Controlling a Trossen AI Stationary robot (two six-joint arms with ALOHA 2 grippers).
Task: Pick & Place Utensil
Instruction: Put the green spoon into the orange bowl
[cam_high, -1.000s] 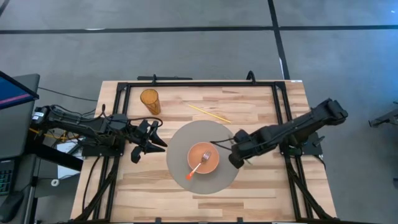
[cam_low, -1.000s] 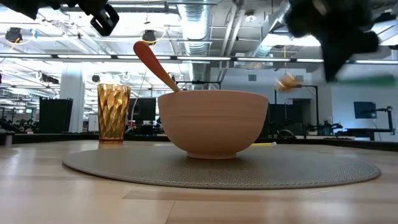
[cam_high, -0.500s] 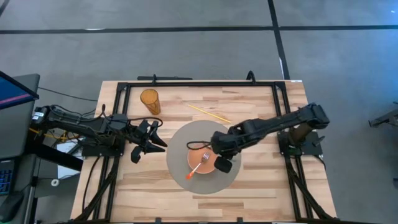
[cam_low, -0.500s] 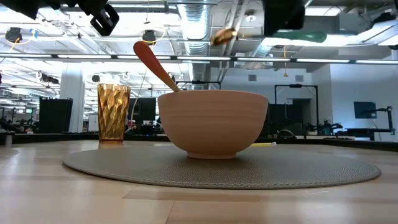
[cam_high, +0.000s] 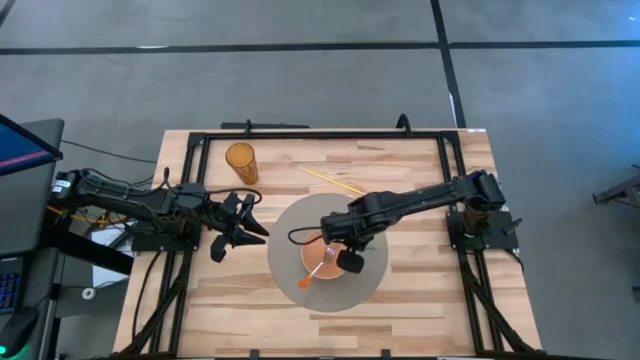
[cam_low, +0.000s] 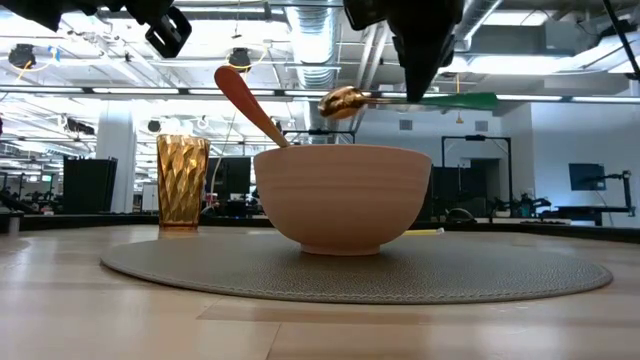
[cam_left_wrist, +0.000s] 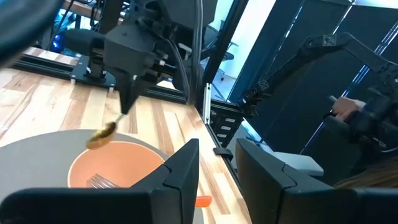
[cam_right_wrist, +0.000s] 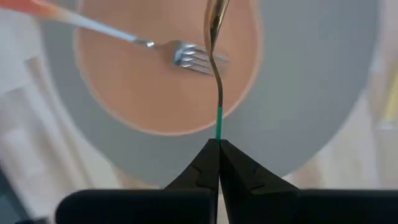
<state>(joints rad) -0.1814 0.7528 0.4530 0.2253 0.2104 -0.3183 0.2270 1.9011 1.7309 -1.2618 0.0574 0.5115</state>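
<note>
My right gripper will let go of the spoon in the terracotta bowl, where it will lie across the fork (cam_high: 336, 257) (cam_right_wrist: 173, 64) with the orange handle.
A terracotta bowl (cam_high: 314, 250) stands on a round grey mat (cam_high: 285, 272); it also shows in the low view (cam_low: 340, 198). A fork (cam_right_wrist: 186, 55) with an orange handle lies in it, leaning on the rim. My right gripper (cam_right_wrist: 219, 147) hovers over the bowl, shut on a spoon (cam_low: 345, 101) with a gold head and green handle. My left gripper (cam_left_wrist: 217, 163) waits open left of the mat, above the table (cam_high: 240, 228). My right gripper pinches the spoon's green handle (cam_right_wrist: 219, 127) between its two fingers, close to where the green meets the metal shaft. The fingers (cam_low: 420, 70) come from above. The spoon is lifted clear and lies about level, its gold head (cam_low: 340, 102) above the bowl's rim.
A gold ribbed cup (cam_high: 240, 160) stands near the table's far left corner. A thin yellow stick (cam_high: 335, 182) lies beyond the mat. A black frame (cam_high: 320, 135) runs along the table's edges. Bare wood lies near the front edge.
My right arm has swung toward the table's left, from beside the mat's right edge to over the bowl, carrying the spoon with it. The spoon's gold head has risen, then come partway down to just above the rim. The bowl and fork have stayed put.
</note>
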